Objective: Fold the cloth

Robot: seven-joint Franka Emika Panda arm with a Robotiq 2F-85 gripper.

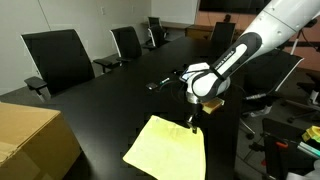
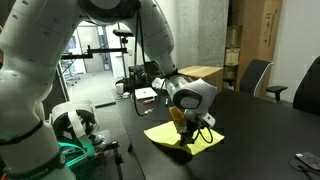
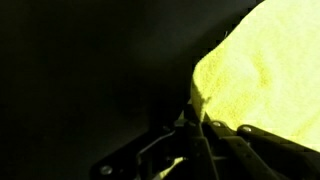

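The corner in my gripper should be put down at the yellow cloth's other far corner (image 1: 154,118), toward the cardboard box.
A yellow cloth (image 1: 168,147) lies flat on the black table (image 1: 110,100), near its front edge; it also shows in an exterior view (image 2: 200,138) and in the wrist view (image 3: 265,70). My gripper (image 1: 194,121) points straight down at the cloth's far corner. In the wrist view the fingers (image 3: 197,125) are closed together with the cloth's corner pinched between them. In an exterior view the gripper (image 2: 184,126) stands on the cloth, hiding that corner.
Black office chairs (image 1: 60,58) line the far side of the table. A cardboard box (image 1: 35,140) sits at the near left corner. A small dark object (image 1: 160,83) lies on the table behind the gripper. Equipment stands beside the table (image 2: 75,125).
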